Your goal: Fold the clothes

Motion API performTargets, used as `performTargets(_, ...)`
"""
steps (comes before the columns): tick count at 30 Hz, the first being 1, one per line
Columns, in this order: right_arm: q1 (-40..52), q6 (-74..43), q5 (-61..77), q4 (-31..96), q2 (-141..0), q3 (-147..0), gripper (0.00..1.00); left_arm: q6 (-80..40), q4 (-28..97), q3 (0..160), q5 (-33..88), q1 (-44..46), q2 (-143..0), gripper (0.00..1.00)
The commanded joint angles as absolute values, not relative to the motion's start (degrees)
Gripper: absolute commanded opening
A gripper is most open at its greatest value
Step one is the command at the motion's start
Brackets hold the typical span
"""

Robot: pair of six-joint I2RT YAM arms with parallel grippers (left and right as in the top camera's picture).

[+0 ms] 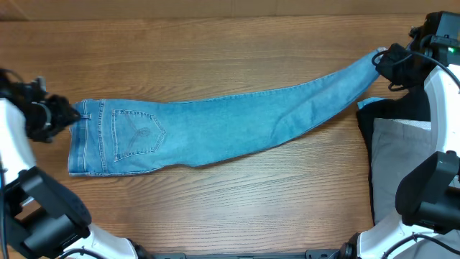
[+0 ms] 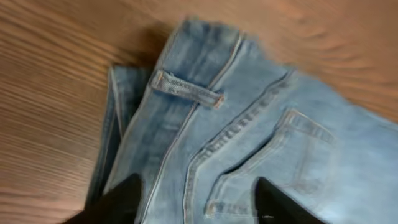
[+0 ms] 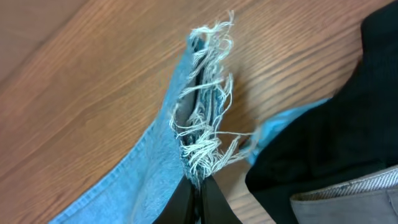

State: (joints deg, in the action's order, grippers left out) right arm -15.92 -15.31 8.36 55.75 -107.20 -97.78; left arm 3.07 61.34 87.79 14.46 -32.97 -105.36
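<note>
The jeans' legs bend away from the waistband toward the frayed hem, so the robot's left gripper will take hold of the waistband's open edge [image 1: 72,154] and pull the jeans straight.
Light blue denim jeans [image 1: 215,122] lie folded lengthwise across the table, waistband at the left, frayed ankle hems at the far right. My left gripper [image 1: 70,115] hovers at the waistband, open, its fingers [image 2: 196,202] spread at the waistband's edge, short of the back pocket [image 2: 292,155]. My right gripper [image 1: 381,59] is shut on the frayed hem [image 3: 202,134] of the jeans and holds it well above the wood. A black garment [image 1: 402,115] and a grey garment [image 1: 399,162] lie stacked at the right; they also show in the right wrist view [image 3: 336,130].
The wooden table [image 1: 230,43] runs wide behind and in front of the jeans. The garment stack sits against the right arm's base [image 1: 431,194]. The left arm's base [image 1: 36,208] stands at the front left.
</note>
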Motion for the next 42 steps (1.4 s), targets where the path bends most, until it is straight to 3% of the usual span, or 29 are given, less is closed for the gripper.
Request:
performTargets(1, -15.8, -14.7, 7.6, 56.0, -106.8, -98.4, 0.04, -1.7, 55.7, 80.1, 2.8, -30.8, -105.6, 0.69)
performTargets(5, -15.8, -14.7, 7.5, 57.3, -106.8, -98.4, 0.04, -1.5, 49.3, 77.3, 4.6, -30.8, -105.6, 0.73)
performTargets(18, -15.8, -14.5, 7.5, 57.7, -106.8, -98.4, 0.04, 3.7, 46.6, 76.1, 4.6, -31.3, -106.1, 0.73)
performTargets(25, -15.8, -14.6, 7.5, 57.3, -106.8, -98.4, 0.04, 3.9, 47.6, 73.3, 7.6, -31.4, -106.6, 0.36)
performTargets(28, -15.8, -14.5, 7.5, 57.4, -106.8, -98.4, 0.04, 3.9, 49.3, 73.3, 7.6, -31.5, -106.6, 0.14)
performTargets(30, -15.8, -14.6, 7.6, 57.4, -106.8, -98.4, 0.04, 3.7, 50.3, 73.3, 7.5, -31.6, -106.6, 0.09)
performTargets(34, -15.8, -14.5, 7.5, 57.5, -106.8, -98.4, 0.04, 3.4, 51.4, 74.9, 7.5, -32.6, -105.5, 0.33)
performTargets(35, -15.8, -14.5, 7.5, 57.5, -106.8, -98.4, 0.04, 3.4, 51.4, 75.6, 7.5, -33.0, -105.1, 0.49)
performTargets(39, -15.8, -14.5, 7.5, 57.5, -106.8, -98.4, 0.04, 3.6, 51.1, 77.6, 8.1, -36.2, -104.6, 0.90)
performTargets(42, -15.8, -14.6, 7.5, 57.4, -106.8, -98.4, 0.04, 8.4, 50.9, 77.6, 17.7, -40.4, -105.7, 0.95)
